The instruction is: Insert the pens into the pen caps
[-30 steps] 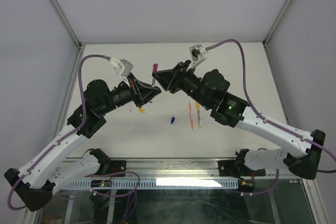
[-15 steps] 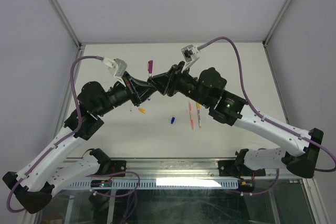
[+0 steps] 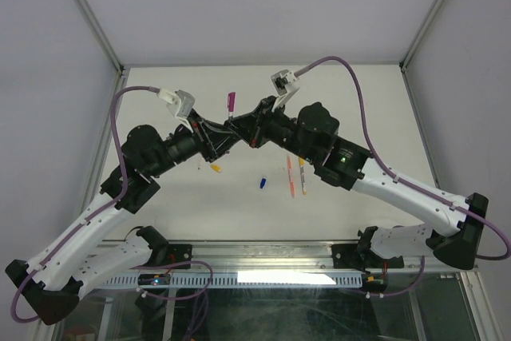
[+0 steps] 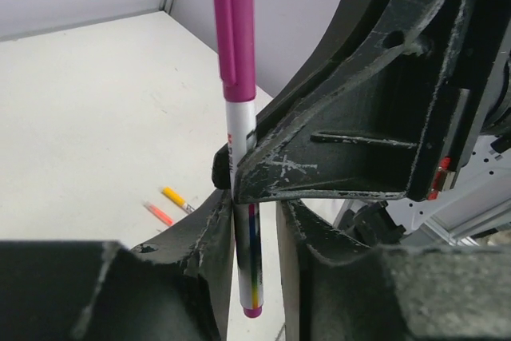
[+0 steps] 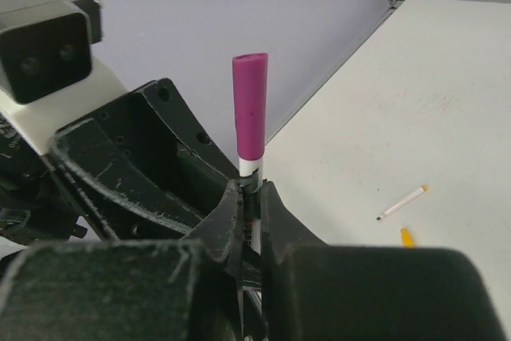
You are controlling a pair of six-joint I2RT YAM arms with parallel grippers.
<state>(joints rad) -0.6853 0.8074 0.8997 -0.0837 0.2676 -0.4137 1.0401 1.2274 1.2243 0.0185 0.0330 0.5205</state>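
Note:
My right gripper has the purple-capped pen. Next, I put it down with that gripper on the table (image 3: 279, 178) between the blue cap and the red-pink pen.
A white-barrelled pen (image 4: 241, 129) with a purple cap (image 4: 234, 29) on it stands upright in the air between both grippers; it also shows in the top view (image 3: 230, 104). My right gripper (image 5: 251, 197) is shut on the barrel just under the cap (image 5: 250, 105). My left gripper (image 4: 255, 221) stands around the lower barrel: one finger touches it and a gap shows at the other. On the table lie a yellow cap (image 3: 214, 168), a blue cap (image 3: 262, 183), a red-pink pen (image 3: 290, 175) and a white pen (image 3: 302, 175) with a yellow cap on it.
A thin uncapped pen (image 5: 403, 201) lies on the table by the yellow cap (image 5: 407, 235). The two grippers meet fingertip to fingertip above the table's back middle (image 3: 233, 127). White walls stand on the left, back and right of the table (image 3: 359, 117).
The two grippers have come together and shifted slightly left with the capped pen. The things on the table have not moved.

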